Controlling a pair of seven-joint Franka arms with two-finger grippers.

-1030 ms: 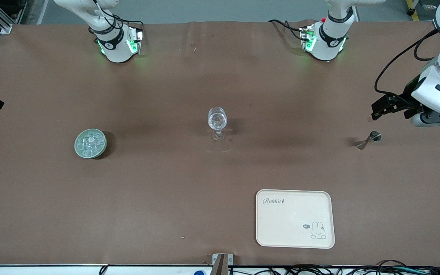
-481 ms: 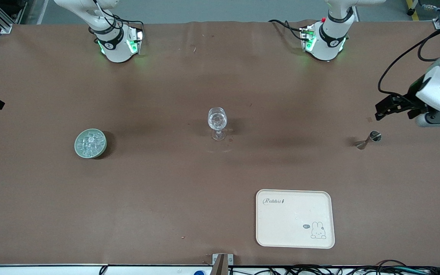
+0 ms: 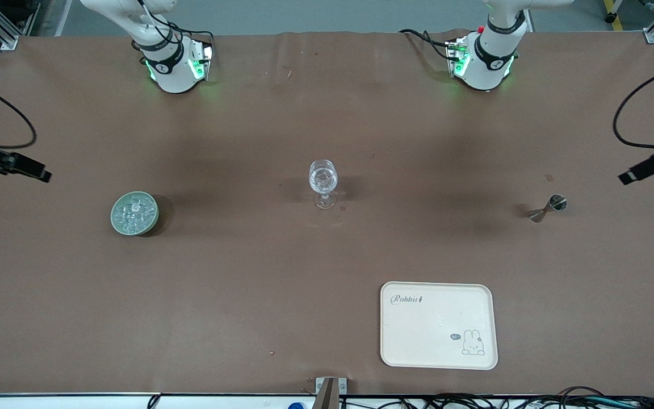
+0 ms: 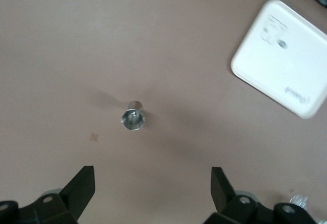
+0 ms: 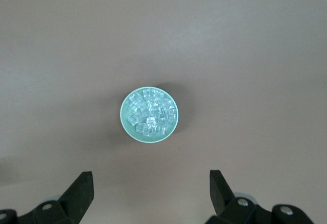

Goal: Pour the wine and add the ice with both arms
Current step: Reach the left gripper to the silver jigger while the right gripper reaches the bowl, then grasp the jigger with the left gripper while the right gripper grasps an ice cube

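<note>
The robot's right gripper will next close on the sides of an ice cube (image 3: 134, 210) (image 5: 150, 122) near the middle of the pale green dish.
A clear stemmed glass (image 3: 323, 180) stands upright at the table's middle, with something clear in its bowl. Several small clear ice cubes (image 3: 133, 211) fill a pale green round dish (image 3: 117, 222) toward the right arm's end; they also show in the right wrist view (image 5: 149, 116). A small metal jigger (image 3: 548, 208) stands toward the left arm's end and shows in the left wrist view (image 4: 133, 119). My left gripper (image 4: 153, 193) (image 3: 629, 176) is open and empty, high up beside the jigger. My right gripper (image 5: 152, 193) is open and empty, high up beside the dish (image 3: 40, 173).
A cream tray with a rabbit drawing (image 3: 439, 325) lies nearer the front camera than the jigger and shows in the left wrist view (image 4: 283, 55). The two arm bases (image 3: 174, 62) (image 3: 483, 57) stand along the table's robot edge. Brown cloth covers the table.
My left arm has moved sideways toward its end of the table, away from the jigger. My right gripper has come further into view over its end. The glass, dish and jigger have not moved.
</note>
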